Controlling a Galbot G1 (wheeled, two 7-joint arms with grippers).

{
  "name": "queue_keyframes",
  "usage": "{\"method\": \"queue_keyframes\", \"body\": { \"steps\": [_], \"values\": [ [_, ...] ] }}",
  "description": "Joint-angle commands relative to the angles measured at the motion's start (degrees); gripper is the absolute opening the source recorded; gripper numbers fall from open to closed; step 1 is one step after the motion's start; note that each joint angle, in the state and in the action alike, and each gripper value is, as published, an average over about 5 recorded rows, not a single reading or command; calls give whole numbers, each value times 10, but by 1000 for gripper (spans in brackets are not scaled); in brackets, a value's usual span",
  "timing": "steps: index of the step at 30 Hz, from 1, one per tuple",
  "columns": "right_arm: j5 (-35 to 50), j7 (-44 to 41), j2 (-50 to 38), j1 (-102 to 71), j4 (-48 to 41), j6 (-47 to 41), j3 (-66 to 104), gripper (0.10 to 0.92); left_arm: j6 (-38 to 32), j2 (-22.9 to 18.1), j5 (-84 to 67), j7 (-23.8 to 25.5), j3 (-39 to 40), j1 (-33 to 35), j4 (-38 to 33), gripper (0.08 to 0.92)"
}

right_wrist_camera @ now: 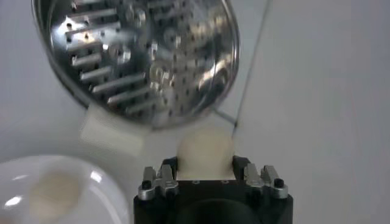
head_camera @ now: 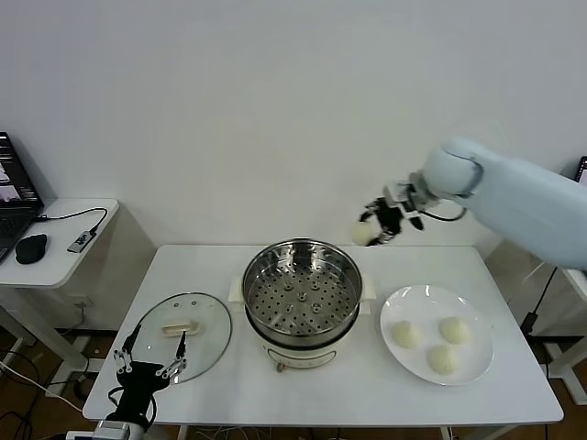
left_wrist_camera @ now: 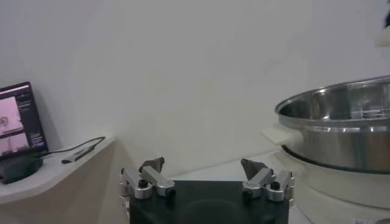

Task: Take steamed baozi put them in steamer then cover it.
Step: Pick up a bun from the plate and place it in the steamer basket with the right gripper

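Note:
My right gripper needs to release the baozi on the perforated tray's far part point(head_camera: 293, 268) point(right_wrist_camera: 187, 19), between the tray's raised knobs and its rim on the wall side.
My right gripper point(head_camera: 371, 231) is shut on one cream-white baozi point(right_wrist_camera: 205, 151), held in the air just beyond the steamer's far right rim. The steamer point(head_camera: 302, 286) is a shiny steel pot with a bare perforated tray point(right_wrist_camera: 146, 49), standing on a cream base at the table's middle. Three more baozi point(head_camera: 406, 334) point(head_camera: 454, 329) point(head_camera: 444, 358) lie on the white plate point(head_camera: 393, 307) to its right. The cover point(head_camera: 179, 336), a clear glass lid with a cream bar handle, lies flat on the table to the steamer's left. My left gripper point(head_camera: 151, 356) hangs open at the table's near left edge, over the lid's near rim.
A side desk point(head_camera: 64, 252) with a laptop point(head_camera: 13, 186), mouse and cable stands to the left of the table. A white wall runs close behind. The steamer's cream side handle point(right_wrist_camera: 113, 133) juts toward the plate.

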Motion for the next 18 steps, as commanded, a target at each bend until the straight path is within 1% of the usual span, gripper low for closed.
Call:
{"method": "queue_keyframes", "body": {
  "steps": [1,4,10,18],
  "values": [
    [-25,11,153,25,-47,100,-62,560,-1,-1,-8,0,-10,-2,-1,823],
    [-60,13,171,8,-57,128,-73,560,-1,-3,-8,0,-11,-3,-3,823],
    [-158,25,185,-28,-84,197,-81,560,1,-6,-7,0,-11,-5,-6,823],
    [-265,51,193,-61,-123,254,-73,567,0,-8,-7,1,-11,-9,-1,823]
  ]
}}
